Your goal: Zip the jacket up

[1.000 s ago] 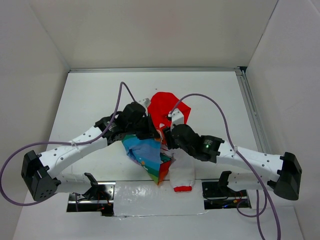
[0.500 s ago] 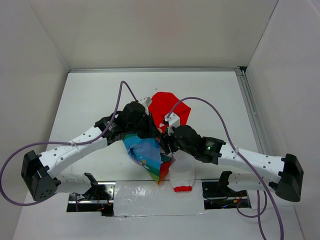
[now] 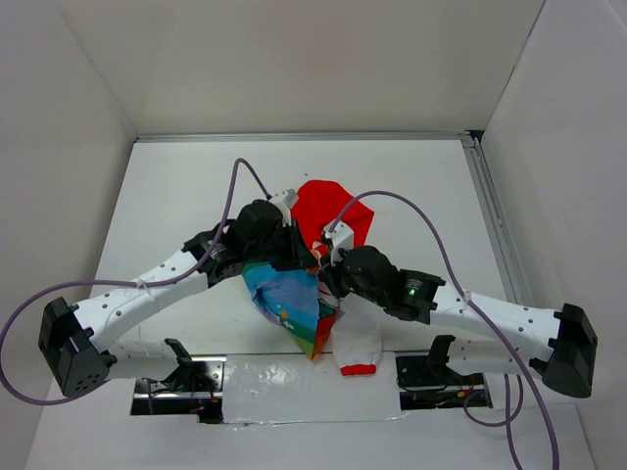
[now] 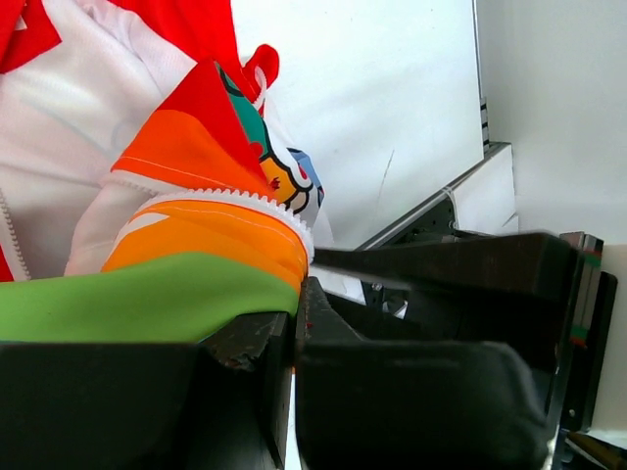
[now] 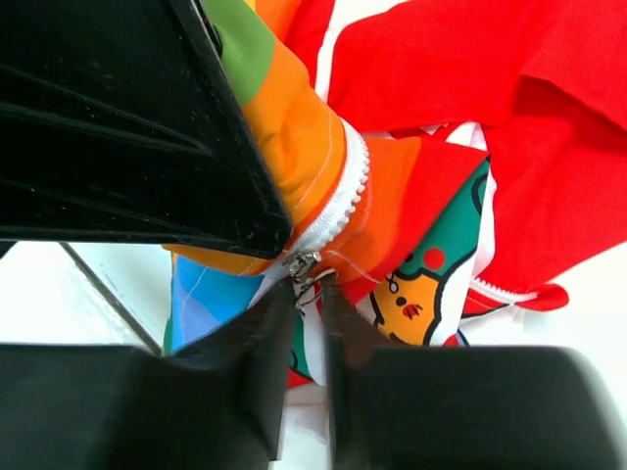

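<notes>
I will take the jacket's front edge lower (image 5: 220, 259) with my left gripper before my right gripper zips up, because my left gripper pinches the jacket's front edge beside the zipper teeth and crowds the zipper pull.
The jacket (image 3: 292, 299) lies bunched at the table's middle, with the red hood (image 3: 328, 208) at the back and a white sleeve with a red cuff (image 3: 357, 351) in front. My left gripper (image 3: 300, 257) is shut on the jacket's orange and green front edge (image 4: 206, 245), right beside the white zipper teeth (image 4: 235, 199). My right gripper (image 3: 329, 277) meets it from the right. In the right wrist view its fingers (image 5: 257, 352) are closed on the metal zipper pull (image 5: 305, 267) at the bottom of the zipper teeth (image 5: 338, 201). The left gripper's finger (image 5: 127, 127) fills that view's upper left.
White walls enclose the white table (image 3: 176, 196). A metal rail (image 3: 490, 215) runs along the right edge. Purple cables (image 3: 411, 211) arch over both arms. The arm mounts and a foil strip (image 3: 294, 377) are at the near edge.
The right gripper has moved a little left and in toward the left gripper. The left gripper has risen slightly with the jacket's edge, and the fabric is drawn up between them.
</notes>
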You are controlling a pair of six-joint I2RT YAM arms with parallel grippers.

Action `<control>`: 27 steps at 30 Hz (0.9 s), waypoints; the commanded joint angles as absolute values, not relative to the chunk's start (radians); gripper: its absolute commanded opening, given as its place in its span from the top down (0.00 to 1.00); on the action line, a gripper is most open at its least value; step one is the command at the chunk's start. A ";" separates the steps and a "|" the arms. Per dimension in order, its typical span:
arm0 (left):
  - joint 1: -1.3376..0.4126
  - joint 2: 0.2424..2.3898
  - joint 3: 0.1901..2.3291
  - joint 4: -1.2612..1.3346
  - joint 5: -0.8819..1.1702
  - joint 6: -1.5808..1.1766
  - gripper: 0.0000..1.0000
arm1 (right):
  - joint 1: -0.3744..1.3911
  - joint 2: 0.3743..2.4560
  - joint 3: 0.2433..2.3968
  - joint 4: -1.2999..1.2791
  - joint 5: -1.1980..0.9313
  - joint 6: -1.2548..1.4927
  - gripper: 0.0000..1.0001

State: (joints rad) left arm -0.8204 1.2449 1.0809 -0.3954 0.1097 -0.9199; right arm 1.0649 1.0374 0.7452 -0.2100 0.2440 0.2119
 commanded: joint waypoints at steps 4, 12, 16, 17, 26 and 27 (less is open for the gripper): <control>-0.818 1.213 1.075 -0.356 0.130 -0.870 1.00 | 1.046 1.017 0.756 -0.130 0.258 0.209 1.00; -0.816 1.235 1.075 -0.353 0.118 -0.822 1.00 | 1.042 1.002 0.773 -0.190 0.224 0.186 1.00; -0.819 1.246 1.089 -0.368 0.109 -0.805 1.00 | 1.043 1.008 0.791 -0.216 0.251 0.176 1.00; -0.818 1.246 1.092 -0.371 0.104 -0.802 1.00 | 1.043 1.011 0.793 -0.221 0.262 0.179 1.00; -0.818 1.232 1.095 -0.380 0.121 -0.765 0.39 | 1.043 1.043 0.864 -0.316 0.291 0.241 1.00; -0.818 1.230 1.095 -0.383 0.123 -0.762 0.36 | 1.045 1.043 0.870 -0.319 0.293 0.248 1.00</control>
State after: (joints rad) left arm -0.8204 1.2423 1.0771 -0.3935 0.1108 -0.7853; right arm 1.0462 1.0389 0.8089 -0.2890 0.2718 0.2203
